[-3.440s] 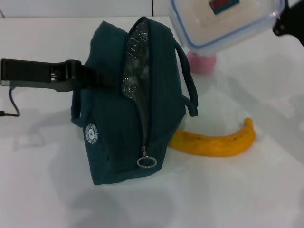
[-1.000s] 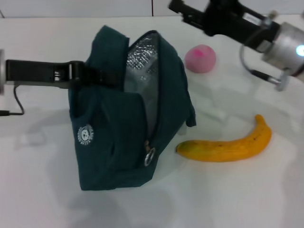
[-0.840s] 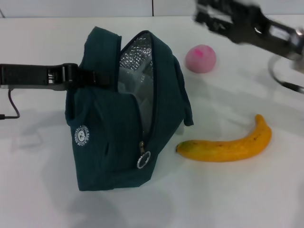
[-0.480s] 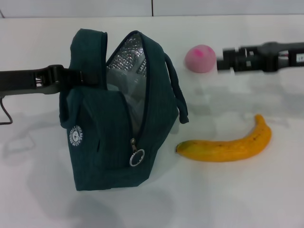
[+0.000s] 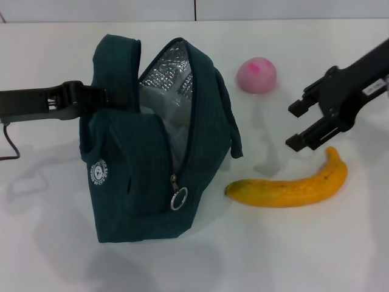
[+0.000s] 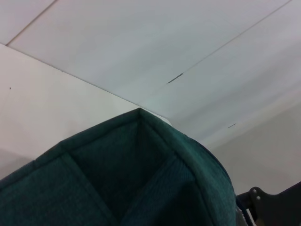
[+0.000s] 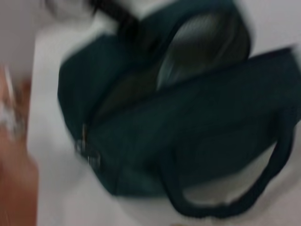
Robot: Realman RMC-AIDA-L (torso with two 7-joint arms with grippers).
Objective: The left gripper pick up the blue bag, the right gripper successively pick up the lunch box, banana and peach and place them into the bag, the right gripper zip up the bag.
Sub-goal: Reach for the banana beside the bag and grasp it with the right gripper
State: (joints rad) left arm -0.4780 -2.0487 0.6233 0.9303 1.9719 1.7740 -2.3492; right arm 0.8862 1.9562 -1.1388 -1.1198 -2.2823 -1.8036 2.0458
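The robot's right gripper needs to next move down to the middle of the banana [image 5: 294, 191] beside the blue bag and close there.
The blue bag [image 5: 152, 176] stands upright left of centre, its zip open and the silver lining showing. A pale clear shape inside the opening is the lunch box [image 5: 159, 108]. My left gripper [image 5: 100, 97] reaches in from the left and is shut on the bag's top edge by a handle. My right gripper [image 5: 296, 126] hangs open and empty to the right of the bag, just above the banana [image 5: 285, 188], which lies on the table. The peach [image 5: 256, 74] sits behind, right of the bag. The right wrist view shows the bag [image 7: 178, 117] blurred; the left wrist view shows its fabric [image 6: 131, 179].
The white table [image 5: 273, 255] carries everything. The bag's ring zip pull [image 5: 178, 198] hangs at the near end of the zip. A dark cable [image 5: 9, 143] trails at the far left edge. One handle loop [image 5: 234, 131] droops toward the banana.
The lunch box, earlier held above the bag by my right gripper, now lies inside it. The right gripper has drawn out and swung down toward the banana. The bag shifted slightly left.
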